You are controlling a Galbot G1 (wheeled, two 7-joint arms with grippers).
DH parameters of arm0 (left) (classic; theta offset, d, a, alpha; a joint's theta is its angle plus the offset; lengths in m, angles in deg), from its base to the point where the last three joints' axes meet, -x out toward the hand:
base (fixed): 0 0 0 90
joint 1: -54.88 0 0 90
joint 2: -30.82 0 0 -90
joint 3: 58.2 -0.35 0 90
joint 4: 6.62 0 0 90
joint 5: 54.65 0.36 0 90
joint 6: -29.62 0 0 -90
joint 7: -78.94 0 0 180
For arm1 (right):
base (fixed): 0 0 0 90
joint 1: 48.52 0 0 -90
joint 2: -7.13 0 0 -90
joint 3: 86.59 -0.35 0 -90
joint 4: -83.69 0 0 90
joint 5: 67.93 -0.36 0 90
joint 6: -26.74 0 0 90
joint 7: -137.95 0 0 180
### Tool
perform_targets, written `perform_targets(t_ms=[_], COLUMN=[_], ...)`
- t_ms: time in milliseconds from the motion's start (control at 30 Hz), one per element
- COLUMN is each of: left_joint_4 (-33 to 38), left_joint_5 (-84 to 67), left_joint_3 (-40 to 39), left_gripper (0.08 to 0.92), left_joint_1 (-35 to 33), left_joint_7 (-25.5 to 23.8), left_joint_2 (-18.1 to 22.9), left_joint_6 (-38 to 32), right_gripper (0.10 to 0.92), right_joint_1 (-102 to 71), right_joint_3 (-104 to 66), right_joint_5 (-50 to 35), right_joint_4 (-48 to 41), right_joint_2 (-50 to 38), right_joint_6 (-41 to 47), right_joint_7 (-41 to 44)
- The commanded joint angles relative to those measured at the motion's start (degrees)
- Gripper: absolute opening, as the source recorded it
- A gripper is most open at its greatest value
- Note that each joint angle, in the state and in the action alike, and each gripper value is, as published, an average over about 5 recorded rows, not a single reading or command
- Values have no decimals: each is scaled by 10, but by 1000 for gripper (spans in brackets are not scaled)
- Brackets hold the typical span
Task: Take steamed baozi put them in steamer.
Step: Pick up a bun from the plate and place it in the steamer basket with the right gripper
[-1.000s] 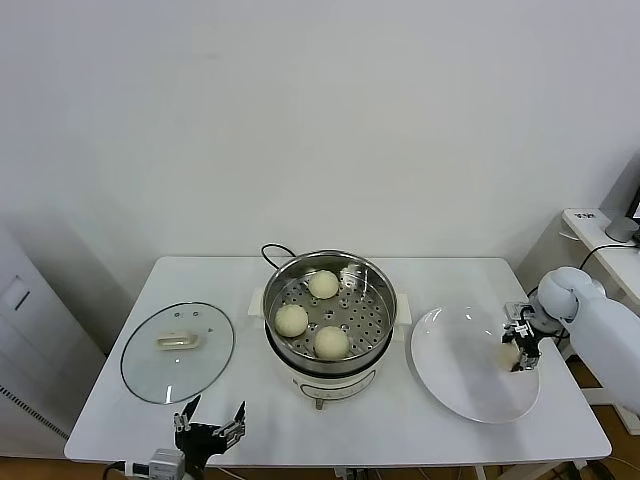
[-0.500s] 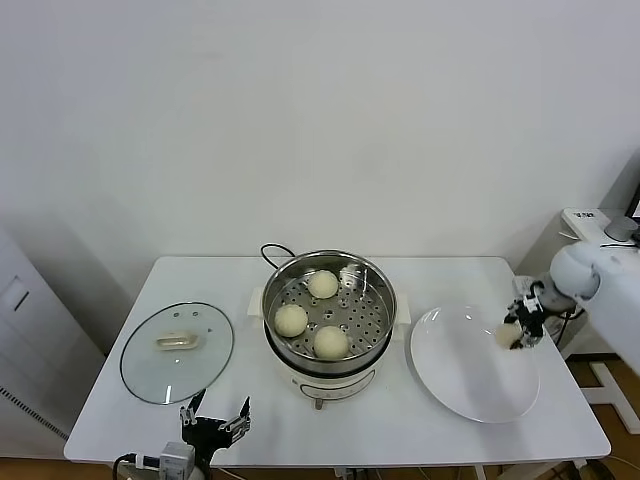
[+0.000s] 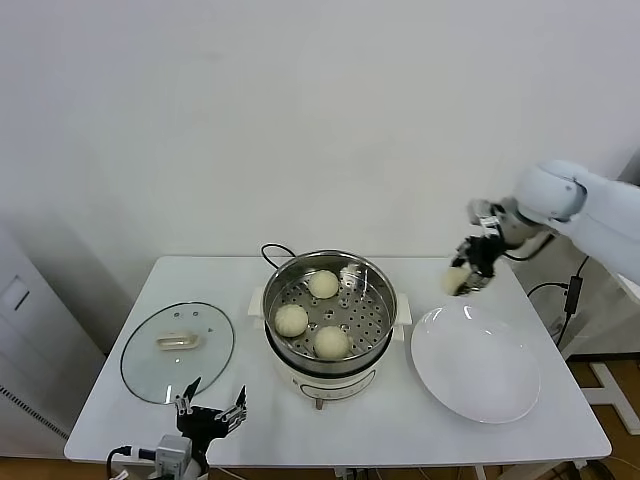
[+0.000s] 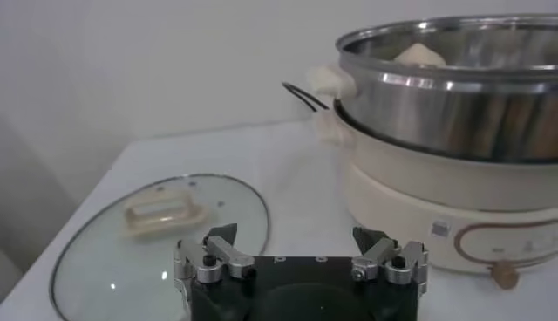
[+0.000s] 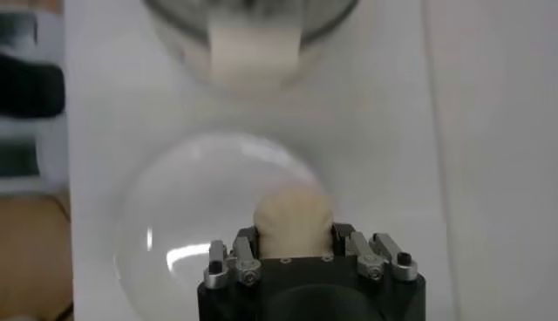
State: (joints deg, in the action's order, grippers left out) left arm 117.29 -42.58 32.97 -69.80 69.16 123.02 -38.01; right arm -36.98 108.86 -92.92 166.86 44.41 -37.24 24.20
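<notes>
My right gripper will release the baozi on the open steamer's bottom nearest the white plate point(image 3: 365, 304). The baozi is now above the white plate's far edge.
The steel steamer point(image 3: 375, 285) stands mid-table on its white base, with three cream baozi on its perforated floor: one at the back point(image 3: 323, 284), one at the left point(image 3: 291, 320), one at the front point(image 3: 331, 342). My right gripper point(image 3: 466, 272) is shut on the fourth baozi point(image 3: 456, 280) and holds it in the air above the table, right of the steamer and above the far edge of the white plate point(image 3: 480, 385). The wrist view shows that baozi point(image 5: 293, 223) between the fingers. My left gripper point(image 3: 210, 420) is open and empty at the table's front edge.
The glass lid point(image 3: 150, 375) with its cream handle lies left of the steamer; it also shows in the left wrist view point(image 4: 105, 262). The white plate on the right holds nothing. A black cord point(image 3: 272, 250) runs behind the steamer.
My right gripper has lifted the baozi off the plate and carried it up and leftward, toward the steamer. The left gripper has hardly moved.
</notes>
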Motion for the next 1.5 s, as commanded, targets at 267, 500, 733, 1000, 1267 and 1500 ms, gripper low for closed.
perform_targets(t_ms=[267, 500, 733, 1000, 1267, 1500], left_joint_4=[19, 11, 6, 6, 4, 4], left_joint_5=[3, -1, -3, -4, -4, -4], left_joint_3=[-6, -5, -3, -3, -3, -1], left_gripper=[823, 823, 823, 823, 823, 823], left_joint_1=[-4, 2, 4, 4, 6, 5], left_joint_7=[0, -2, -2, -2, -2, -2], left_joint_2=[6, 5, 6, 7, 8, 8], left_joint_6=[-2, -1, -1, -1, -1, -1], right_gripper=[501, 501, 501, 501, 507, 510], right_joint_1=[3, -76, -127, -137, -133, -128], right_joint_3=[45, 13, -12, -11, -8, -2], right_joint_5=[-116, -63, -14, 23, 40, 41], right_joint_4=[-6, -64, -121, -124, -116, -98], right_joint_2=[191, 242, 282, 271, 254, 241], right_joint_6=[127, 129, 117, 110, 106, 106], right_joint_7=[-81, -95, -102, -86, -79, -77])
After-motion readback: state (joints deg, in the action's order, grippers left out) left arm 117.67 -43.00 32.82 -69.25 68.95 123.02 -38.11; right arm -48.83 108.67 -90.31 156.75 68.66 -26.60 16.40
